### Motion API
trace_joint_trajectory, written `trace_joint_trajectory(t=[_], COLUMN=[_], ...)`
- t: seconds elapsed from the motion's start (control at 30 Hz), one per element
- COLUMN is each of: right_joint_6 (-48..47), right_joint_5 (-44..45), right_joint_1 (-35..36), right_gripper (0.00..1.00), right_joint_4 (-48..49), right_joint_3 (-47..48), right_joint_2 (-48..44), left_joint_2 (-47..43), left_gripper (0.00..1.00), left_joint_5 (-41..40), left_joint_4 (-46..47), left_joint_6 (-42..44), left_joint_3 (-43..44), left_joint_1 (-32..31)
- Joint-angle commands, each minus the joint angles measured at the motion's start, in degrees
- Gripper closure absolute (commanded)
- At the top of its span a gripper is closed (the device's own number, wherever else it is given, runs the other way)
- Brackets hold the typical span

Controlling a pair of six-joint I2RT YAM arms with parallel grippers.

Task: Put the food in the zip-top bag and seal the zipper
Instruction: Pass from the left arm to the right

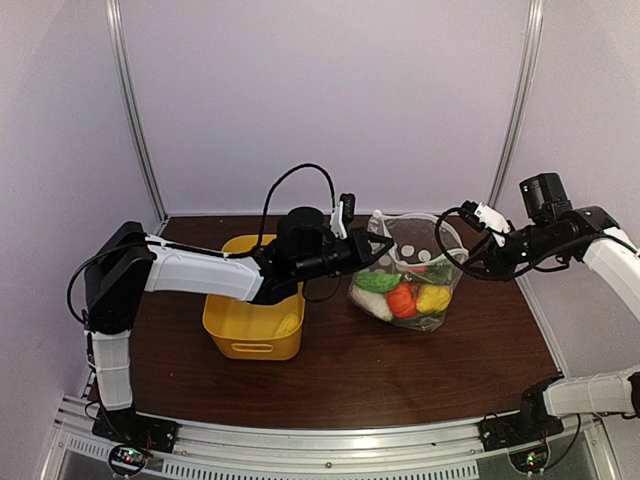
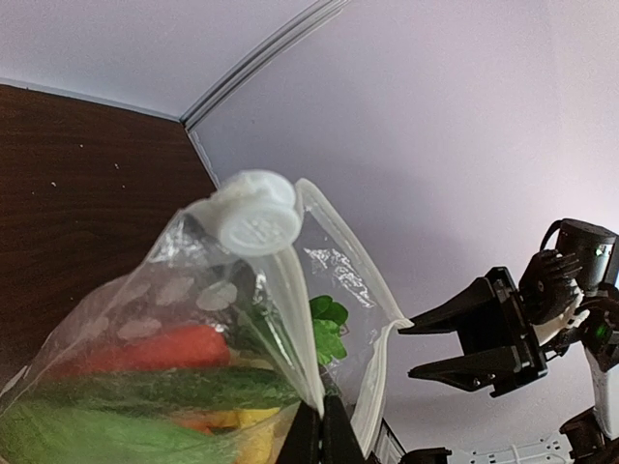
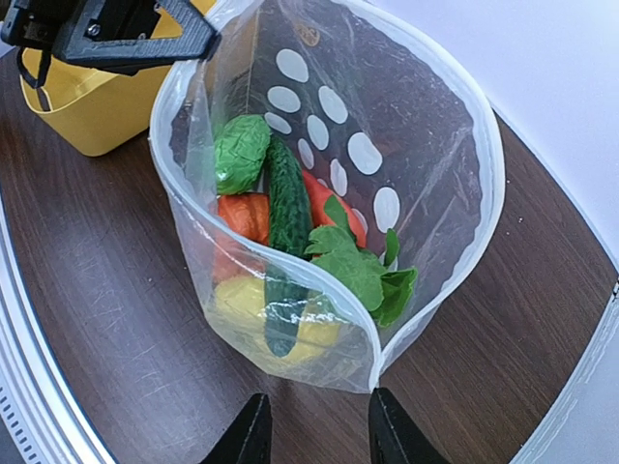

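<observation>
My left gripper is pinching the edge of the zip-top bag away from its white slider. Next, I open it, back off and take the bag at that slider (image 2: 257,215).
The zip-top bag (image 1: 412,285) stands on the table with its mouth gaping open (image 3: 426,126). The food lies inside it: a cucumber (image 3: 285,217), a red-orange carrot (image 3: 242,215), green leaves (image 3: 363,273) and a yellow piece (image 3: 237,311). The zipper (image 3: 306,272) runs unsealed round the mouth. My left gripper (image 2: 322,435) is shut on the bag's left mouth edge and holds it up (image 1: 376,246). My right gripper (image 3: 314,437) is open, with the bag's right mouth corner just ahead of its right finger and nothing between the fingers (image 1: 470,262).
A yellow tub (image 1: 250,322) stands left of the bag, under my left forearm. White walls with metal rails close the back and sides. The table's front edge carries a metal rail with both arm bases.
</observation>
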Motion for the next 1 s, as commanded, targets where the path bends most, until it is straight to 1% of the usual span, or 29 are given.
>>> trace_joint_trajectory(t=[0.0,0.1,0.2,0.37,0.43,0.6,0.7,0.77,0.83,0.97], right_joint_6=[2.9,2.9,1.9,1.1,0.7,0.7,0.6,0.2,0.4,0.9], right_joint_5=[5.1,5.4,6.6,10.6,9.9,4.3,2.0,1.7,1.5,-0.4], right_joint_1=[0.4,0.4,0.3,0.2,0.2,0.2,0.3,0.3,0.3,0.3], right_gripper=[0.66,0.69,0.69,0.68,0.65,0.54,0.53,0.54,0.57,0.67], right_joint_4=[3.8,1.5,-0.9,-0.8,-0.7,-0.4,-0.3,0.1,1.2,2.8], right_joint_3=[-0.5,1.5,3.6,3.7,3.2,2.0,1.9,1.8,1.5,1.2], right_joint_2=[1.7,2.7,1.4,-0.9,-0.3,2.3,4.0,4.8,5.1,6.1], left_joint_2=[0.9,0.9,0.8,0.9,0.8,0.8,0.8,0.7,0.8,0.8], left_gripper=[1.0,1.0,1.0,1.0,1.0,1.0,1.0,1.0,1.0,1.0], left_joint_5=[0.6,0.7,0.9,1.0,1.2,1.5,1.6,1.6,1.5,1.4], left_joint_4=[1.6,1.6,1.5,2.6,2.7,2.5,2.5,2.5,2.0,1.8], left_joint_6=[-0.1,-0.1,-0.2,-0.8,-0.8,-0.8,-0.7,-0.7,-0.8,-0.7], left_joint_3=[1.9,1.7,1.5,0.8,0.7,0.7,0.7,0.7,0.6,0.4], left_joint_1=[0.3,0.4,0.4,0.4,0.5,0.4,0.4,0.5,0.4,0.6])
